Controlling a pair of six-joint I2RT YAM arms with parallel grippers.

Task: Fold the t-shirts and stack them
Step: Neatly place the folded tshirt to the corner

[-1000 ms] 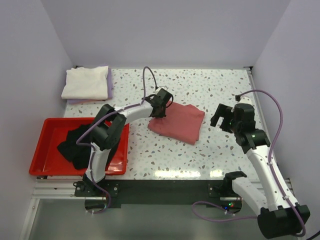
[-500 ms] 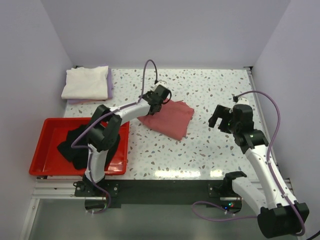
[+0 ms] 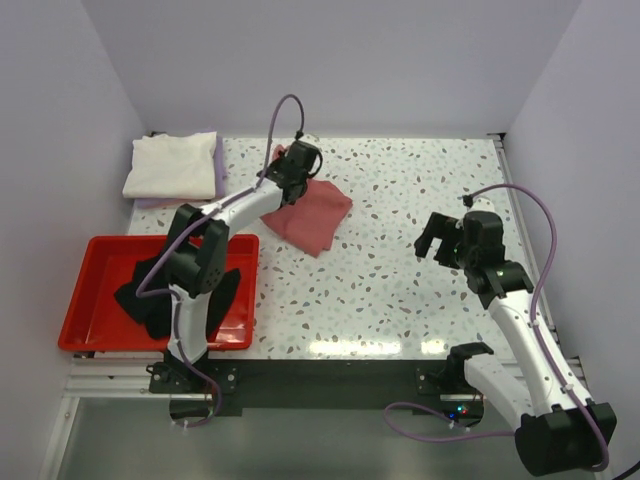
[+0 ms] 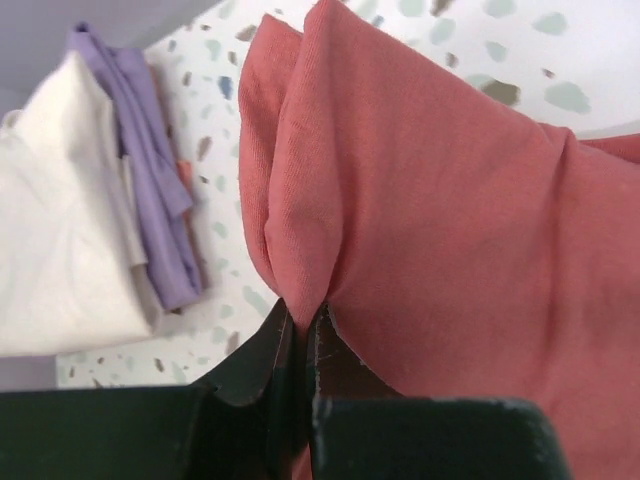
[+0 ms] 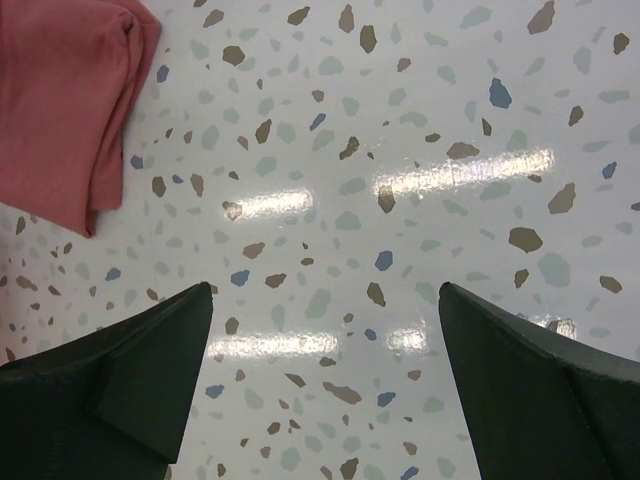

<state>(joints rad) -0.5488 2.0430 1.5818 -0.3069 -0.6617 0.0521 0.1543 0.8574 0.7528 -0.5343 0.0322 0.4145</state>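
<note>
My left gripper is going to let go of the dusty red t-shirt on top of the folded cream-white t-shirt (image 3: 183, 164).
The folded dusty red t-shirt (image 3: 318, 213) hangs from my left gripper (image 3: 291, 166), which is shut on its edge near the table's back left; the wrist view shows the red cloth (image 4: 430, 220) pinched between the jaws of that gripper (image 4: 301, 318). A cream-white t-shirt (image 3: 170, 164) lies folded on a pale lavender one (image 3: 217, 170) at the back left corner; both also show in the left wrist view, cream (image 4: 55, 220) and lavender (image 4: 150, 190). A black t-shirt (image 3: 160, 290) lies crumpled in the tray. My right gripper (image 3: 438, 238) is open and empty over bare table, with the red shirt's corner (image 5: 70, 100) at its upper left.
A bright red plastic tray (image 3: 95, 262) stands at the front left. White walls close the table at the back and sides. The speckled tabletop (image 3: 420, 180) stretches between the shirt and the right arm.
My left gripper has dragged the red t-shirt back and to the left, toward the cream and lavender stack. The right gripper has shifted slightly to the left, still open.
</note>
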